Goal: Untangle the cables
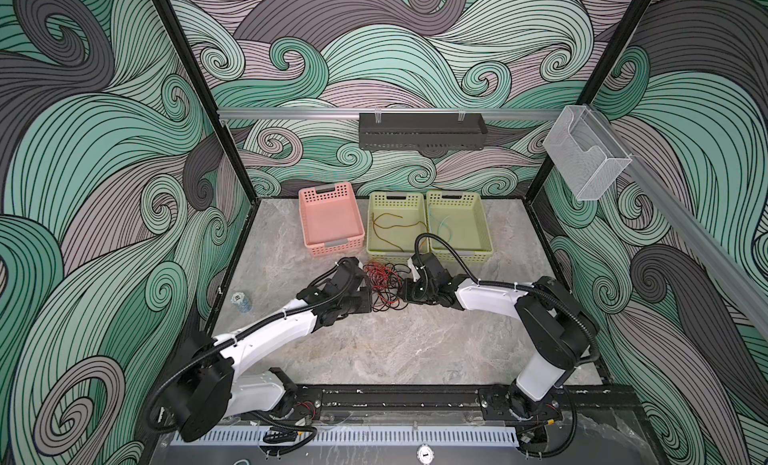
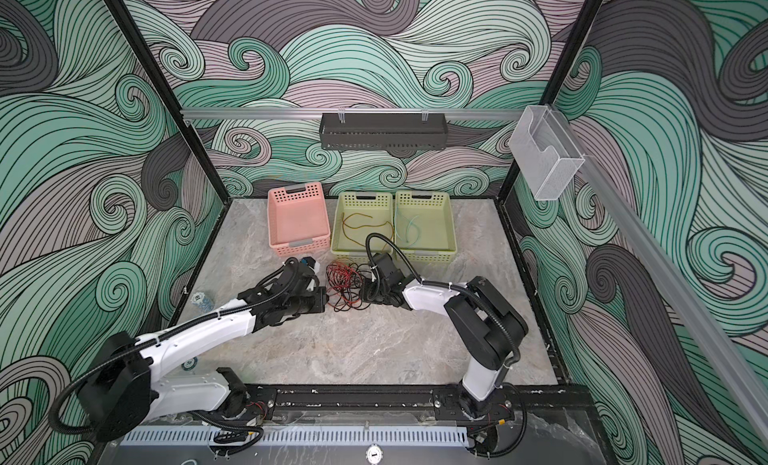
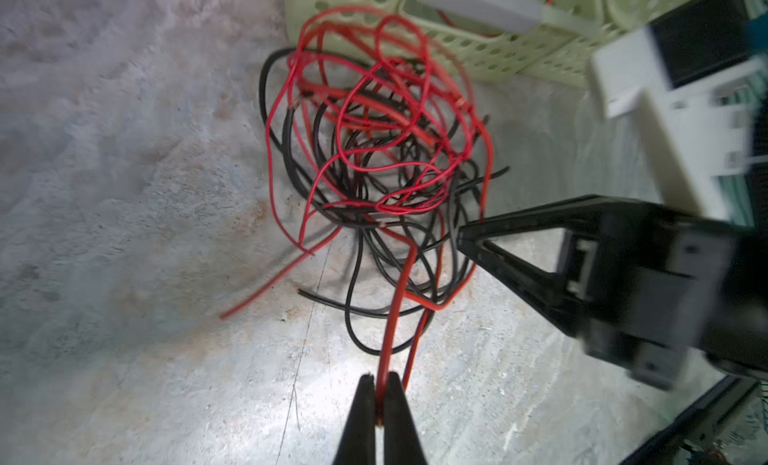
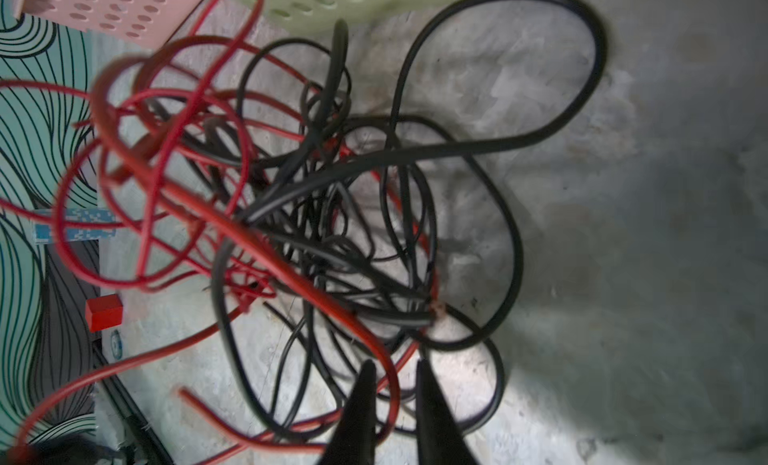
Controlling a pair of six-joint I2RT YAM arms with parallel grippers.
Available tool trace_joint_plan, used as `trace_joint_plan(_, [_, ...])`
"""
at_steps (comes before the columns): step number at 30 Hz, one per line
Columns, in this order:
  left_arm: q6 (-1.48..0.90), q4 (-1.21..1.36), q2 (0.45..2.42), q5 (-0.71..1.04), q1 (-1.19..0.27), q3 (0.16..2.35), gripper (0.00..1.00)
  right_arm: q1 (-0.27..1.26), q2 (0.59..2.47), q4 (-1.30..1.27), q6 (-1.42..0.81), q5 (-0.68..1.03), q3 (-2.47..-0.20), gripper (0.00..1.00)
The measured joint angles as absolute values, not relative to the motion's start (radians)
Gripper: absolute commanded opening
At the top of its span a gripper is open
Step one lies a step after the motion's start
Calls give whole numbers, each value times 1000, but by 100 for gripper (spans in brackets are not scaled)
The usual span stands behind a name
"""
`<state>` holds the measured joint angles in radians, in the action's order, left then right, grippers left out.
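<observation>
The robot's left gripper should next pull the red cable, which still runs into the knot, high up above the marble table (image 1: 345,382) to draw more of it out of the tangle.
The cables form a tangle of red and black strands (image 1: 382,286) (image 2: 347,284) on the marble table in front of the baskets. My left gripper (image 3: 380,384) (image 1: 368,295) is at the tangle's left side, shut on a red strand (image 3: 399,292) that runs up into the knot. My right gripper (image 4: 395,367) (image 1: 401,294) is at the tangle's right side. Its jaws stand narrowly apart, and a red loop (image 4: 388,384) passes between them without being pinched. An orange-brown cable (image 1: 395,230) lies in the middle green basket. A teal piece (image 1: 442,230) lies in the right green basket.
A pink basket (image 1: 305,217) and two green baskets (image 1: 370,234) (image 1: 484,230) stand in a row just behind the tangle. A small blue-white object (image 1: 241,303) sits by the left wall. A black tray (image 1: 422,130) and a clear bin (image 1: 582,159) hang on the rails.
</observation>
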<state>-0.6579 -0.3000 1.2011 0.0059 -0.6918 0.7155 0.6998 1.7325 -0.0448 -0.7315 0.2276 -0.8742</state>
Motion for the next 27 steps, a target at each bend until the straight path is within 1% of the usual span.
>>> trace_joint_plan(2, [-657,-334,1132,6,-693,717,0,693,1736,-54,-740,231,-868,0])
trace_joint_plan(8, [-639,-488,942,7,-693,773,0,674,1718,-69,-741,221,-845,0])
trace_joint_plan(15, [-572,-603,752,-30,-693,979,0,644,1649,-64,-733,175,-789,0])
trace_joint_plan(20, [-506,-687,741,-57,-693,1176,0,634,1617,-67,-715,147,-755,0])
trace_joint_plan(27, [-394,-730,862,-121,-696,1458,0,602,1584,-56,-704,116,-678,1])
